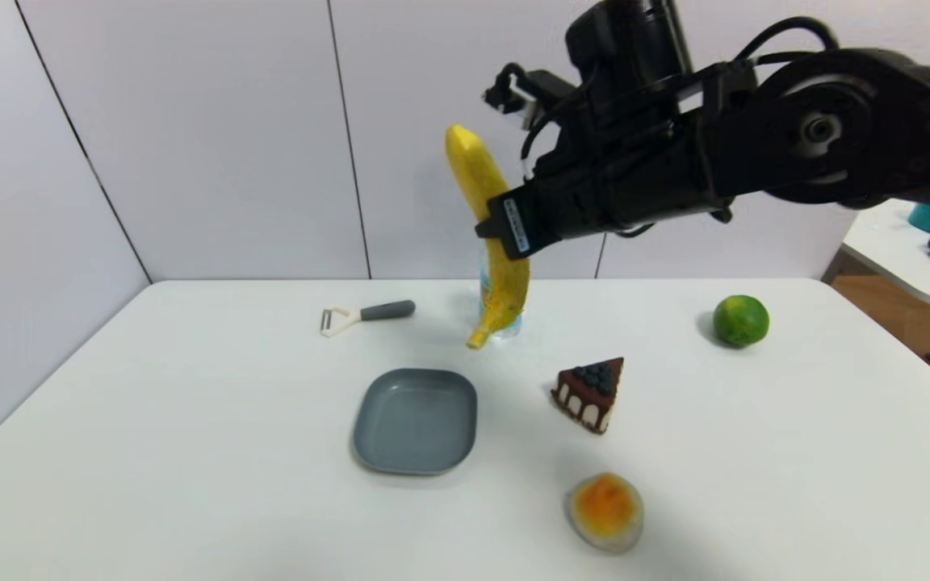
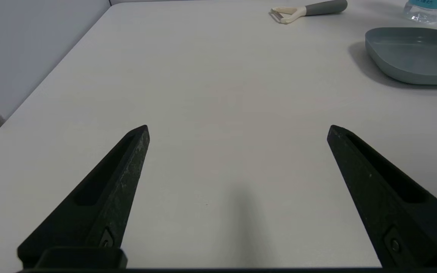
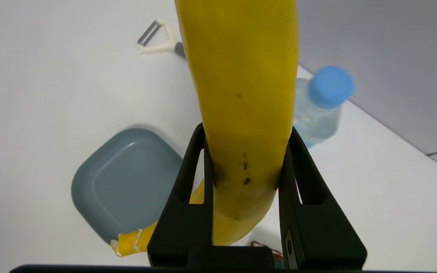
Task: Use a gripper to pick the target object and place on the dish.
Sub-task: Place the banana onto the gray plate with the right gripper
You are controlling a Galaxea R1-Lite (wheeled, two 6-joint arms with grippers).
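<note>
My right gripper has the yellow banana. Next, I lay it down across the far part of the grey-blue square dish (image 1: pixel 408 394) (image 3: pixel 142 165).
My right gripper (image 1: pixel 505 228) hangs high above the table's far middle, shut on the yellow banana (image 1: pixel 493 234). The banana hangs nearly upright, its stem end pointing down. In the right wrist view the banana (image 3: pixel 241 94) fills the gap between the two black fingers (image 3: pixel 192 163), and my right gripper (image 3: pixel 246 131) squeezes its middle. The grey-blue square dish (image 1: pixel 416 420) lies empty on the table, below and nearer than the banana; it also shows as the dish (image 3: pixel 123 182) under the stem. My left gripper (image 2: pixel 237 131) is open over bare table at the left, with the dish (image 2: pixel 415 55) off to its side.
A clear water bottle with a blue cap (image 3: pixel 321 106) stands behind the banana. A peeler (image 1: pixel 368 316) lies at the far left of the dish. A cake slice (image 1: pixel 592 393), a green lime (image 1: pixel 740 320) and an orange-and-white lump (image 1: pixel 606 510) lie to the right.
</note>
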